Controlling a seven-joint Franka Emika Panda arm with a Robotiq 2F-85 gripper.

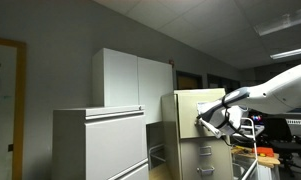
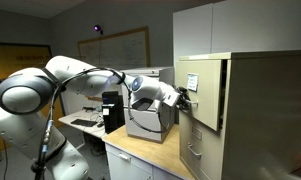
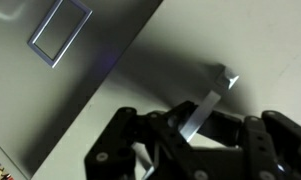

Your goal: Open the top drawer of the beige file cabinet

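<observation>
The robot's gripper should release the top drawer's small metal handle farther out (image 1: 213,121), in front of the lower drawers of the beige cabinet. The drawer is now pulled out a little way.
The beige file cabinet (image 1: 195,150) (image 2: 260,120) stands tall and narrow in both exterior views. Its top drawer (image 1: 198,103) (image 2: 202,92) is pulled a little way out of the cabinet body, with a dark gap behind its front. My gripper (image 1: 207,121) (image 2: 186,101) is at the lower part of that drawer front. In the wrist view the drawer front (image 3: 100,60) fills most of the picture, with the label holder (image 3: 60,31) of the drawer below at the upper left. The thin metal handle (image 3: 212,92) runs between my black fingers (image 3: 190,128), which are closed on it.
A wider, lower white-grey lateral cabinet (image 1: 100,145) stands beside the beige one, with a tall white two-door cupboard (image 1: 132,80) behind. A computer tower (image 2: 150,122) sits on a desk (image 2: 140,155) under my arm. A trolley with clutter (image 1: 258,150) stands near the cabinet.
</observation>
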